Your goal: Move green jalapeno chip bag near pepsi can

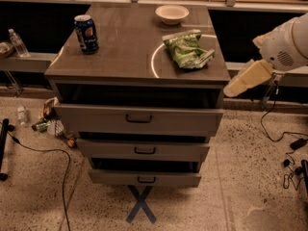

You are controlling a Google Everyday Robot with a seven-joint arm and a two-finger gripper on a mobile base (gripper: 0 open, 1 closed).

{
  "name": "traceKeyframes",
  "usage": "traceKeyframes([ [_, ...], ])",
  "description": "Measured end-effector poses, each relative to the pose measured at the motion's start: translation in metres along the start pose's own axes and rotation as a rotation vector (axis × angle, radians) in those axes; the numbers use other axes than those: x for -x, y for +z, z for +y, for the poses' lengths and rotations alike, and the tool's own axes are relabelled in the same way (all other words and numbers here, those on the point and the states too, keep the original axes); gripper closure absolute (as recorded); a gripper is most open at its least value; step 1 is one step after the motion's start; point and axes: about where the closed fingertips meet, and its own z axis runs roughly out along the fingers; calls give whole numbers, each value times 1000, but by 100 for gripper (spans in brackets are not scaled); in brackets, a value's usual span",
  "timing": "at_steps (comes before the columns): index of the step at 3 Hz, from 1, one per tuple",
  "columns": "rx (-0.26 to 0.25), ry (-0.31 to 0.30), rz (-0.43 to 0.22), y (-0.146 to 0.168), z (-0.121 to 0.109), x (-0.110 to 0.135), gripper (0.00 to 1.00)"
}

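Note:
The robot's gripper needs to next move to the crumpled middle [189,48] of the green jalapeno chip bag and close there, since the bag has to move near the pepsi can.
The green jalapeno chip bag [187,49] lies crumpled on the right side of the cabinet top [125,57], partly over a white circle mark. The pepsi can [86,33] stands upright at the top's far left, well apart from the bag. My gripper [234,88] is a cream-coloured piece on a white arm [288,44]. It hangs off the cabinet's right edge, above the level of the top and to the right of the bag, touching nothing.
A white bowl [172,13] sits at the back of the top, behind the bag. Three drawers [139,119] stand partly pulled out in front. A clear bottle [18,42] stands on a ledge at left. Cables [62,177] and litter [48,121] lie on the floor.

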Motion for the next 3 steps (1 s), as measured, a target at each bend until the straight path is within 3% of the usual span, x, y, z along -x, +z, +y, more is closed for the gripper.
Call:
traceKeyframes([
  [1,-28,148,-114,52,-49,13,0],
  [2,-9,252,-166,89,-70,26,0],
  [3,-11,256,-171,89,-70,28,0],
])
